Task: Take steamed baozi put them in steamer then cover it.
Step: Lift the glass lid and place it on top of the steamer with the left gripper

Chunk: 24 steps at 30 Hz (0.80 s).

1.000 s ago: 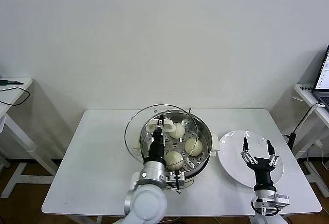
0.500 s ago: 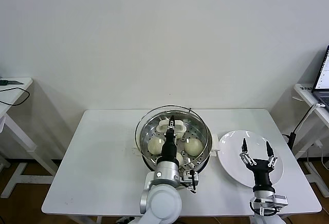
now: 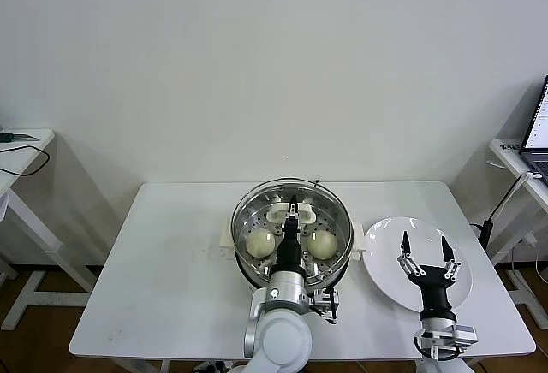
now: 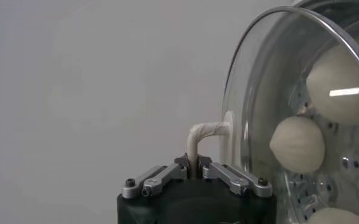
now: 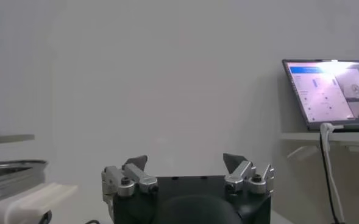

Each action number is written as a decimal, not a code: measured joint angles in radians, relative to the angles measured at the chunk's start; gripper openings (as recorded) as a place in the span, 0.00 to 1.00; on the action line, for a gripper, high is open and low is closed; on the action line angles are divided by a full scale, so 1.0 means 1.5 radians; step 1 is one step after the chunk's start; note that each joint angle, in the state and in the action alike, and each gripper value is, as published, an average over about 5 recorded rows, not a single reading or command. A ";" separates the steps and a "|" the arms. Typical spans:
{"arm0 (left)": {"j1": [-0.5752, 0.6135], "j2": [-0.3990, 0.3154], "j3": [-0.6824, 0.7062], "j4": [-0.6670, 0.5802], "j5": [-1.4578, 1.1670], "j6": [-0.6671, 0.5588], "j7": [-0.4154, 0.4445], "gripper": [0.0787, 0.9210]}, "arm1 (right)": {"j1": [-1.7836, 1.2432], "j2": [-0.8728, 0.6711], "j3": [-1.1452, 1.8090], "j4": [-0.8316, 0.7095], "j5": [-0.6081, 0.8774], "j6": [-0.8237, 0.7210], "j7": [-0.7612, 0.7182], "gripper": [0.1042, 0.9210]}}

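Note:
My left gripper has the clear glass cover. It will let go of it on the rim of the shiny steel steamer (image 3: 293, 234), above the baozi.
The shiny steel steamer (image 3: 244, 238) stands mid-table with cream-white baozi (image 3: 260, 241) on its perforated tray; two show in the head view, several in the left wrist view (image 4: 296, 145). The clear glass cover (image 3: 334, 212) is held over the steamer, a little above its rim. My left gripper (image 3: 292, 211) is shut on the cover's cream-white handle (image 4: 205, 133), right above the steamer's middle. My right gripper (image 3: 425, 246) is open and empty, hovering over the white plate (image 3: 384, 257) at the right.
The steamer's cream base handle (image 3: 358, 239) sticks out toward the plate. A side table (image 3: 24, 146) with a cable stands far left. Another table with a laptop (image 3: 537, 129) stands far right. The table's front and left are bare white surface.
My left gripper has carried the cover rightward from the steamer's left side to sit centred over it. The right gripper has hardly moved.

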 measured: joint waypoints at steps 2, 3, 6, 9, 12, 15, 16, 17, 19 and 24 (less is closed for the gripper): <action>0.001 -0.002 -0.002 0.003 0.004 -0.001 -0.002 0.13 | 0.000 0.000 0.000 0.000 0.000 0.001 0.000 0.88; 0.002 -0.003 -0.002 0.005 0.006 -0.002 -0.002 0.13 | 0.000 0.000 0.000 0.000 0.000 0.001 0.000 0.88; 0.005 -0.006 -0.005 0.011 0.011 -0.006 -0.006 0.13 | 0.000 0.001 -0.002 0.000 -0.002 0.001 -0.001 0.88; 0.010 -0.011 -0.007 0.017 0.016 -0.010 -0.010 0.13 | 0.000 0.001 -0.003 0.000 -0.003 0.001 -0.001 0.88; 0.013 -0.017 -0.007 0.022 0.023 -0.013 -0.014 0.13 | 0.000 0.001 -0.005 -0.001 -0.005 0.002 -0.001 0.88; 0.015 -0.022 -0.007 0.025 0.028 -0.017 -0.016 0.13 | 0.000 0.001 -0.005 -0.001 -0.007 0.002 -0.001 0.88; 0.015 -0.023 -0.007 0.026 0.029 -0.018 -0.016 0.13 | 0.000 0.001 -0.005 -0.001 -0.007 0.002 -0.001 0.88; 0.016 -0.025 -0.008 0.027 0.030 -0.019 -0.017 0.13 | 0.000 0.002 -0.005 -0.001 -0.008 0.002 -0.001 0.88; 0.017 -0.027 -0.008 0.029 0.032 -0.020 -0.018 0.13 | -0.001 0.002 -0.006 -0.001 -0.008 0.003 -0.001 0.88; 0.019 -0.029 -0.009 0.031 0.035 -0.024 -0.020 0.13 | -0.001 0.002 -0.006 -0.002 -0.010 0.003 -0.002 0.88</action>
